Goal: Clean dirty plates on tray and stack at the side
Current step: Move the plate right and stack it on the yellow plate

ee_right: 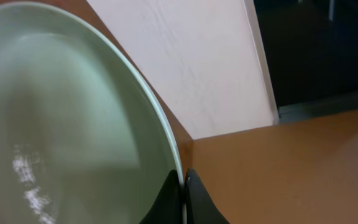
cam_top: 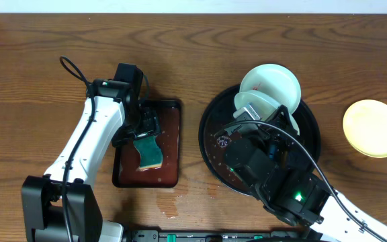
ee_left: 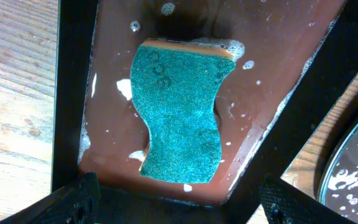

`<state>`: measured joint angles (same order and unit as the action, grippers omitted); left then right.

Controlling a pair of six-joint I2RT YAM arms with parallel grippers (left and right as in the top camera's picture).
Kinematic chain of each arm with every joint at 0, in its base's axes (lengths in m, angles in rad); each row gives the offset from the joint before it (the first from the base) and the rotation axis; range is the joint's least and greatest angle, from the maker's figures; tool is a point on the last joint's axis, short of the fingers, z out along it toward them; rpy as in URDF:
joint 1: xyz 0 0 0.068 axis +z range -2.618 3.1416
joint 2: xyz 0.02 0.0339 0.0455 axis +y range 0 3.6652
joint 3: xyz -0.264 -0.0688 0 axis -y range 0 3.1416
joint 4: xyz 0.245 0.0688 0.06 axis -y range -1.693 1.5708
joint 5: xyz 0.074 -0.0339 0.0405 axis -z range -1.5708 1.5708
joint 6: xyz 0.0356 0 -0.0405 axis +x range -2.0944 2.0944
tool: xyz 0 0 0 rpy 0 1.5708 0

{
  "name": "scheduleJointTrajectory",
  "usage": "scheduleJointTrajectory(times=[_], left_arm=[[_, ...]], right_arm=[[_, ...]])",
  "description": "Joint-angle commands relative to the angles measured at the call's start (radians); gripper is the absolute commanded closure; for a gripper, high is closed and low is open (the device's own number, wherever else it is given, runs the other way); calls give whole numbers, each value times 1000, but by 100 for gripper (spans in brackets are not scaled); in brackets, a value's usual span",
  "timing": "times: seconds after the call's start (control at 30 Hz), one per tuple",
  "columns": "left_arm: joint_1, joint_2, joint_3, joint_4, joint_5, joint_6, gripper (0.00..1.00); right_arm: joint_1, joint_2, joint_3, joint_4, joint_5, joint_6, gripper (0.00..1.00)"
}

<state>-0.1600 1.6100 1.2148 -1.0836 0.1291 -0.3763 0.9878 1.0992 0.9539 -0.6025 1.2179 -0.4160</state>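
Next, my right gripper puts the pale mint plate down on top of the pale yellow plate (cam_top: pixel 374 130) and lets go of it.
My right gripper (ee_right: pixel 183 186) is shut on the rim of a pale mint plate (ee_right: pixel 61 124) and holds it tilted up above the black round tray (cam_top: pixel 209 138). In the overhead view this plate (cam_top: pixel 272 82) is partly hidden by the arm, and a second pale plate (cam_top: pixel 249 105) shows just beyond it, overhanging the tray's far rim. The pale yellow plate (cam_top: pixel 373 128) lies alone on the bare wood at the right. My left gripper (cam_top: pixel 143 128) is open and hangs above a green sponge (ee_left: pixel 179 109), fingers (ee_left: pixel 179 202) wide apart, touching nothing.
The sponge (cam_top: pixel 149 152) lies in a rectangular red-brown tray (cam_top: pixel 170 117) with soapy water and foam, left of the black tray. The black tray's wet rim shows in the left wrist view (ee_left: pixel 353 174). Drops of water lie on the wood near the front edge (cam_top: pixel 170 205).
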Motion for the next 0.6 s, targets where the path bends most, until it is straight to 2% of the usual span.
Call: scheduleJointTrajectory(times=[0.0, 0.57], left_arm=[[3, -11, 11, -3, 2, 6, 17], [3, -11, 11, -3, 2, 6, 17]], right_arm=[[9, -5, 24, -8, -60, 47, 99], [-25, -1, 24, -54, -108, 61, 99]])
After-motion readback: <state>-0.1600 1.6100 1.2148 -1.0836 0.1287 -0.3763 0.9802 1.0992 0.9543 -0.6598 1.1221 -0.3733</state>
